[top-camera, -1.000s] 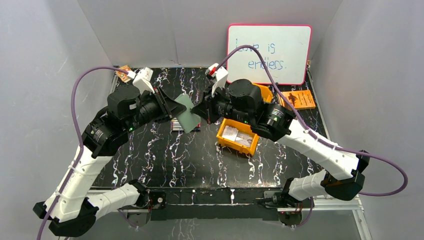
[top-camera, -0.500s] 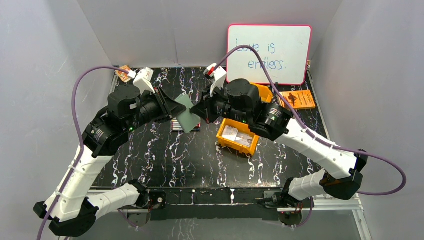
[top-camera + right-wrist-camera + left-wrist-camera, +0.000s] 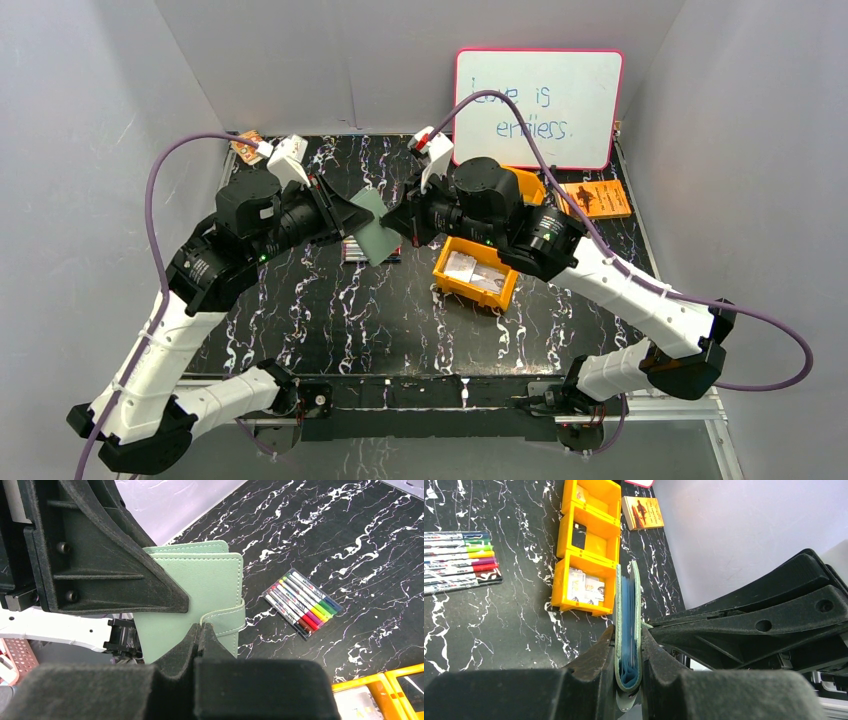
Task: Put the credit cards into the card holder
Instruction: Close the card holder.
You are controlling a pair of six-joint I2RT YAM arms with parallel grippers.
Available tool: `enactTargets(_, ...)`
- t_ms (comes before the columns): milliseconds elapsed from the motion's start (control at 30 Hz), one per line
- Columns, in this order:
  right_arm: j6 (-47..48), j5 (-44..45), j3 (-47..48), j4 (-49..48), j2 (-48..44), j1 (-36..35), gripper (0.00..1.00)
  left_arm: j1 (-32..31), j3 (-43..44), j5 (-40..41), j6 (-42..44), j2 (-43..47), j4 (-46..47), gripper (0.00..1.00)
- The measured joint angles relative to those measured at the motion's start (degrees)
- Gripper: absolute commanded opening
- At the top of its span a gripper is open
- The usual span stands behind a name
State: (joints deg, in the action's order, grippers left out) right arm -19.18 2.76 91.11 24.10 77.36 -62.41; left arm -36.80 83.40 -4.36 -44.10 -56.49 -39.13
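Observation:
The card holder, now hanging above the table's middle, will be put down by my left gripper on the bare table [image 3: 351, 332], in between the coloured markers and the front edge.
The grey-green card holder [image 3: 375, 232] hangs folded above the table's middle, spine down in my left gripper [image 3: 628, 630], which is shut on it. Its blue inner pockets [image 3: 628, 605] show edge-on between the covers. My right gripper [image 3: 202, 626] is shut, and its tips are against the end of the holder's side tab [image 3: 225, 622]. The credit cards [image 3: 584, 586] lie pale in the nearest compartment of the orange bin [image 3: 445, 272]. A dark card [image 3: 579, 535] sits in the middle compartment.
A pack of coloured markers [image 3: 303, 604] lies on the black marbled table under the holder. An orange booklet [image 3: 600, 198] lies at the back right, and a whiteboard [image 3: 538, 108] leans on the rear wall. A small orange-and-white packet [image 3: 247, 145] sits at the back left corner.
The right arm has barely moved. The left arm and the holder have stayed still.

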Motion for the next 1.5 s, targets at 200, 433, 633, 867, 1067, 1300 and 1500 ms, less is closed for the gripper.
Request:
enactTargets(200,-0.4,-0.5,-0.1,-0.1,0.0,0.4,0.00,0.5,-1.4,-1.4,-0.5,0.5,2.2,0.00)
enactTargets(433,-2.0,-1.4,-1.6,-2.1,-0.2,0.8,0.00,1.1,-2.4,-1.6,-1.8,1.1,3.0,0.00)
enactTargets(633,-3.6,-1.9,-3.3,-3.8,-0.5,1.2,0.00,1.4,-3.1,-1.6,-2.8,1.2,3.1,0.00)
enactTargets(867,-4.9,-2.5,-3.9,-5.0,-0.5,1.5,0.00,1.5,-3.2,-1.6,-3.5,1.4,3.5,0.00)
enactTargets(1067,-5.7,-2.7,-4.1,-5.8,-0.8,1.7,0.00,1.6,-3.4,-1.6,-4.0,1.7,4.7,0.00)
enactTargets(1300,-7.5,-5.0,-4.8,-8.3,-0.7,1.6,0.00,1.8,-3.4,-1.9,-5.0,1.7,7.8,0.00)
enactTargets(1500,-8.1,-5.4,-5.5,-9.5,-1.5,1.6,0.19,1.8,-3.4,-2.1,-4.1,2.0,8.2,0.00)
